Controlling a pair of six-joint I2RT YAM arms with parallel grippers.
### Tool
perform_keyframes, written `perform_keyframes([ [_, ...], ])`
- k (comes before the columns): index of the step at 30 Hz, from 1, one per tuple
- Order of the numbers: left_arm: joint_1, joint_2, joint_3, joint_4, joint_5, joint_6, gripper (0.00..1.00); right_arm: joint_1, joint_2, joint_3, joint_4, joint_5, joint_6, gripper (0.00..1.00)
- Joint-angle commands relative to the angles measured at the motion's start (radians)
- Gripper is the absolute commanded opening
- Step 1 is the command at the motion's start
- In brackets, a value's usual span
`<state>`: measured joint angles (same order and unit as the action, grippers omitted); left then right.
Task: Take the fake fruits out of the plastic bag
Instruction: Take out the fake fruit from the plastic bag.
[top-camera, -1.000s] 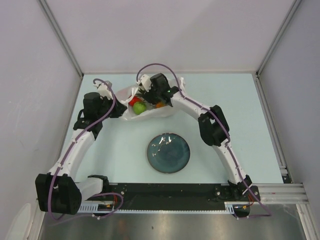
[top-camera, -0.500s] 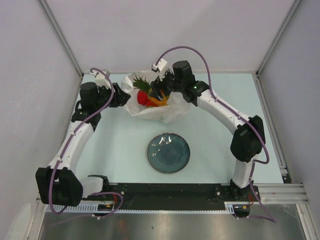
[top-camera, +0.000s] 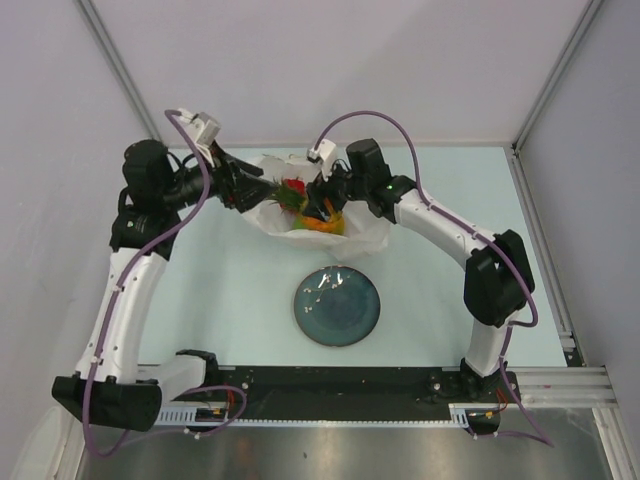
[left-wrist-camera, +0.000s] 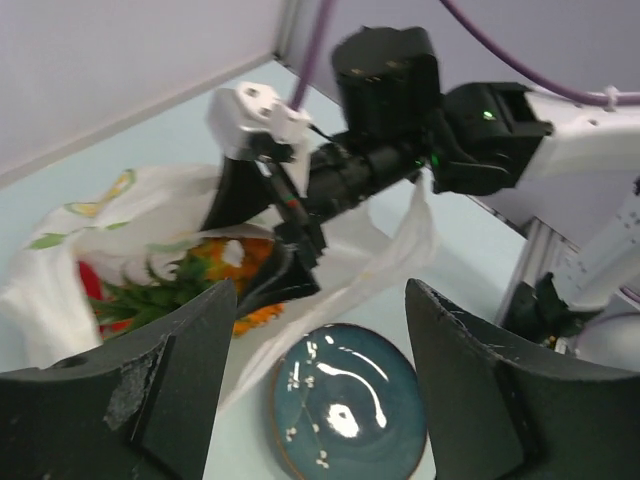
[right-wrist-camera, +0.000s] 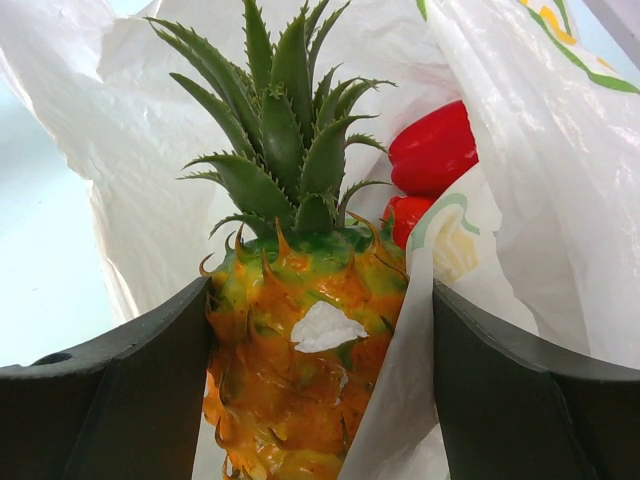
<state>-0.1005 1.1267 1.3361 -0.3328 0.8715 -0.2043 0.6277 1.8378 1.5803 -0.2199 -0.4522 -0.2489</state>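
Note:
My left gripper should grip the green crown (top-camera: 286, 195) (left-wrist-camera: 152, 297) of the pineapple, because my right gripper is around the pineapple's orange body.
The plastic bag (top-camera: 365, 232) lies crumpled and open at the back of the table, white with faint prints (right-wrist-camera: 130, 120) (left-wrist-camera: 90, 215). An orange-yellow pineapple (right-wrist-camera: 300, 340) with a green crown fills the gap of my right gripper (right-wrist-camera: 320, 300). One finger touches it and a fold of the bag is pressed against the other. From above, the pineapple (top-camera: 322, 222) sits in the bag's mouth under that gripper (top-camera: 322, 208). Red fruits (right-wrist-camera: 435, 150) (top-camera: 293, 186) lie behind the crown. My left gripper (top-camera: 255, 190) (left-wrist-camera: 320, 400) hangs open beside the bag's left edge, holding nothing.
A dark blue-grey round plate (top-camera: 336, 306) (left-wrist-camera: 345, 410) sits in front of the bag, nearer the arm bases. Grey walls close the table at the back and both sides. The right arm's wrist (left-wrist-camera: 400, 100) reaches over the bag.
My left gripper has let go of the bag, opened and moved up. The right gripper has shifted within the bag's mouth; the bag has slumped flatter and wider.

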Motion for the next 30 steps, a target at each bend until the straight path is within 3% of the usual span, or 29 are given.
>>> perform_keyframes([
  [1,-0.056,0.042,-0.040,-0.043,0.034,0.037,0.74,-0.014,-0.064,-0.006,0.062,-0.051,0.042,0.47],
  [7,-0.107,0.172,0.061,-0.100,-0.074,0.095,0.69,-0.031,-0.101,-0.028,0.070,-0.095,0.069,0.46],
  [11,-0.107,0.255,0.167,-0.213,-0.257,0.200,0.65,-0.039,-0.123,-0.040,0.077,-0.106,0.077,0.46],
  [15,-0.107,0.300,0.213,-0.250,-0.313,0.246,0.58,-0.039,-0.141,-0.049,0.083,-0.103,0.082,0.46],
  [22,-0.110,0.295,0.184,-0.258,-0.367,0.302,0.54,-0.045,-0.149,-0.055,0.083,-0.103,0.074,0.47],
  [30,-0.140,0.303,0.158,-0.256,-0.333,0.307,0.43,-0.046,-0.150,-0.054,0.093,-0.098,0.086,0.47],
])
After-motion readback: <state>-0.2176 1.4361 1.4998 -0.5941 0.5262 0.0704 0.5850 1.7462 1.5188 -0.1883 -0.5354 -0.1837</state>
